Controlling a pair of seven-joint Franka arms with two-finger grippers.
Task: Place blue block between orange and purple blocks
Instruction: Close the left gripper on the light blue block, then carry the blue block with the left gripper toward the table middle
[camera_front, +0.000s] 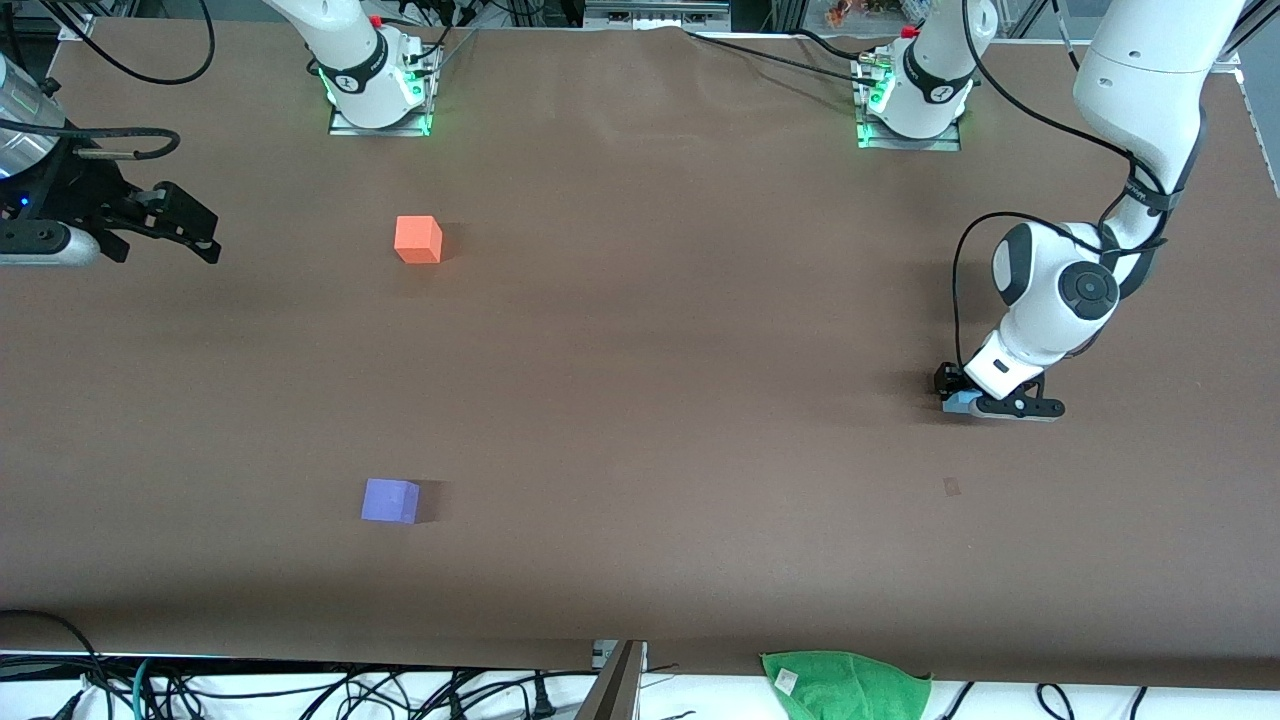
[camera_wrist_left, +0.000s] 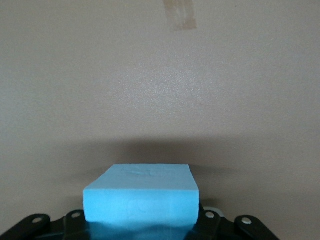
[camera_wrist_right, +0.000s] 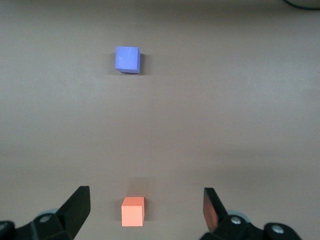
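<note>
Next, the left gripper releases the blue block on the bare middle of the brown table (camera_front: 657, 356).
The sky-blue block (camera_front: 961, 403) rests on the table toward the left arm's end, and my left gripper (camera_front: 968, 398) is down on it, shut on the blue block (camera_wrist_left: 141, 200). Its fingers are mostly hidden by the block in the left wrist view. The orange block (camera_front: 418, 240) sits toward the right arm's end, near the bases. The purple block (camera_front: 390, 500) lies nearer the front camera, roughly in line with it. My right gripper (camera_front: 200, 238) hangs open and holds nothing, off the right arm's end. In the right wrist view the orange block (camera_wrist_right: 133, 211) and the purple block (camera_wrist_right: 127, 59) both show beyond the right gripper (camera_wrist_right: 145, 195).
A green cloth (camera_front: 845, 685) lies at the table's front edge. A small tape mark (camera_front: 952, 486) sits on the brown table (camera_front: 650, 350), a little nearer the front camera than the blue block. Cables run along the table edges.
</note>
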